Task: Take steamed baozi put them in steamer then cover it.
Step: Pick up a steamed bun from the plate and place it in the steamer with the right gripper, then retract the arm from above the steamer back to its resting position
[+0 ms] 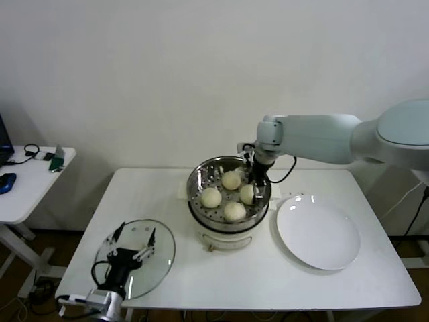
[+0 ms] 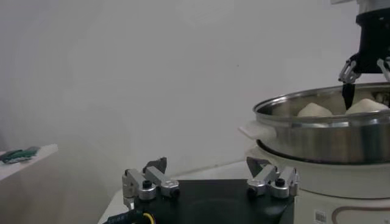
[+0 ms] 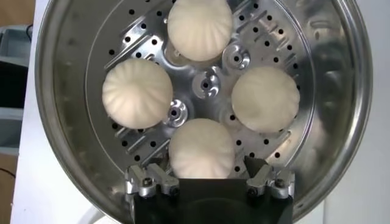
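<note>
The glass cover's pale handle (image 1: pixel 139 247) sits at the middle of the cover. I move my left gripper there next and then close it on the handle.
Four cream-white baozi lie in the steel steamer (image 1: pixel 196 181) at mid-table: one at the back (image 1: pixel 231 180), one on the left (image 1: pixel 210 197), one at the front (image 1: pixel 234 211), one on the right (image 1: pixel 247 194). My right gripper (image 1: pixel 255 193) reaches down into the steamer at the right-hand baozi. In the right wrist view it (image 3: pixel 204 165) is open, its fingers (image 3: pixel 152 169) standing either side of that baozi (image 3: pixel 201 146), which rests on the perforated floor. The glass cover (image 1: pixel 159 263) lies flat at the table's front left. My left gripper (image 1: pixel 136 236) hovers over it, open and empty (image 2: pixel 207 167).
A flat white plate (image 1: pixel 318 231) lies bare to the right of the steamer. The steamer sits on its white cooker base (image 1: pixel 224 238). A small side table (image 1: pixel 27 181) with cables stands at the far left. The left wrist view shows the steamer (image 2: pixel 323 131) and the other arm (image 2: pixel 368 42).
</note>
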You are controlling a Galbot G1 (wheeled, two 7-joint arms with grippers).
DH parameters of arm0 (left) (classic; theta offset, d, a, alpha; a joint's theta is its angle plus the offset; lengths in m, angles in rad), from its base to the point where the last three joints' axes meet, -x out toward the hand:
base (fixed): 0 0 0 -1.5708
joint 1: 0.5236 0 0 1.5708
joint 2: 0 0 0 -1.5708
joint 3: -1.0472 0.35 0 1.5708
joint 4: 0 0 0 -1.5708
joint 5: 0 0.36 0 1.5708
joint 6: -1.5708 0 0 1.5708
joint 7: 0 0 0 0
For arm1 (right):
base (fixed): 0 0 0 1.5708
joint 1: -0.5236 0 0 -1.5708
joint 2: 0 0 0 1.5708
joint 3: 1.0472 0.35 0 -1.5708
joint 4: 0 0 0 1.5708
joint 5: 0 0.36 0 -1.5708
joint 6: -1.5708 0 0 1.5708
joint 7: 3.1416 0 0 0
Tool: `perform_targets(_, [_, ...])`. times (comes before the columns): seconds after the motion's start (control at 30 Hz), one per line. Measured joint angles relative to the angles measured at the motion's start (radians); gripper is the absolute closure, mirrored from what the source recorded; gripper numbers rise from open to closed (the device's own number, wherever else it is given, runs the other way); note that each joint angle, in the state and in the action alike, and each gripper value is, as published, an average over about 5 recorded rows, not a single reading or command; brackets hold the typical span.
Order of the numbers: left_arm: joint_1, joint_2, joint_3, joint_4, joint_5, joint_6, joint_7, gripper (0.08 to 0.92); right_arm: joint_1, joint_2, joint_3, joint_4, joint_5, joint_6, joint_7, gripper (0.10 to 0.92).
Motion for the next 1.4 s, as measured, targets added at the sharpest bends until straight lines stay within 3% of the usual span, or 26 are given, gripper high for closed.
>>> perform_targets(0.37, [-0.001, 0.001, 0.003, -0.006, 0.008, 0.004, -0.002, 0.177, 0.062, -0.068, 0.056, 0.019, -0.007, 0.033, -0.071, 0.203])
perform_targets(0.57, [0.001, 0.002, 0.004, -0.008, 0.02, 0.002, -0.007, 0.177, 0.078, -0.162, 0.123, 0.064, -0.011, 0.062, -0.039, 0.203])
perform_targets(0.93, [-0.021, -0.01, 0.0, -0.012, 0.06, -0.006, -0.018, 0.177, -0.067, -0.435, 0.374, 0.209, -0.015, 0.207, 0.259, 0.203])
perform_targets(1.4, [-0.032, -0.036, 0.003, -0.039, 0.139, -0.007, -0.045, 0.177, -0.691, -0.703, 1.084, 0.415, -0.116, 0.36, 0.551, 0.203])
